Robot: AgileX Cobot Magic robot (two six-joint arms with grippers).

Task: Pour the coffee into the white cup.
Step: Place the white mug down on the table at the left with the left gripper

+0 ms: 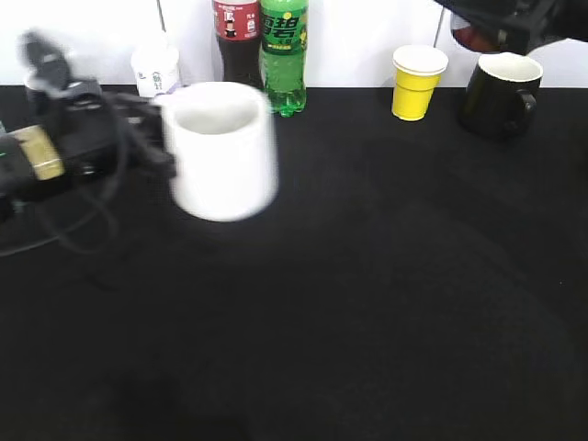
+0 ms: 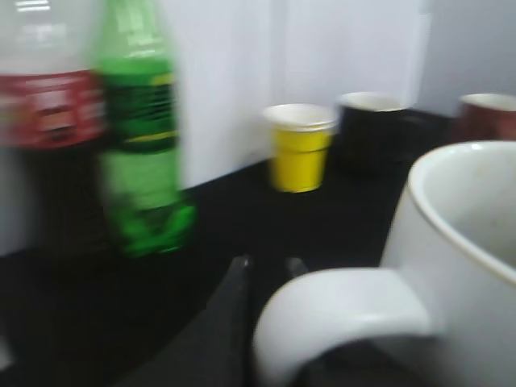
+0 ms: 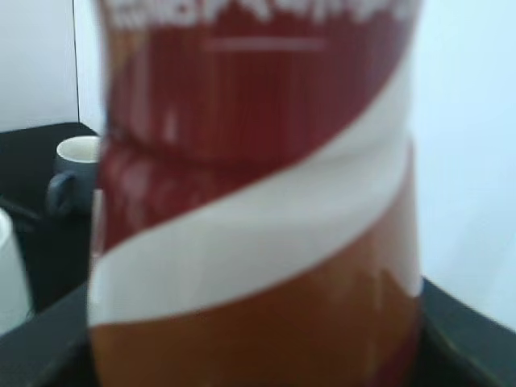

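My left gripper should release the white cup on the black table (image 1: pixel 168 200) in front of the small white container.
The white cup (image 1: pixel 220 152) is blurred and held upright above the black table at the left. My left gripper (image 1: pixel 158 138) is shut on its handle. In the left wrist view the two dark fingers (image 2: pixel 268 270) sit on either side of the handle, with the cup's body (image 2: pixel 459 242) to the right. The red, white and orange coffee cup (image 3: pixel 258 201) fills the middle of the right wrist view, and the right jaws show on either side of it at the bottom. In the exterior view it (image 1: pixel 466 37) hangs under my right arm (image 1: pixel 501 18) at the top right, off the table.
At the back edge stand a small white container (image 1: pixel 156 69), a cola bottle (image 1: pixel 236 41), a green soda bottle (image 1: pixel 283 55), a yellow paper cup (image 1: pixel 416 83) and a black mug (image 1: pixel 499 96). Cables trail from the left arm.
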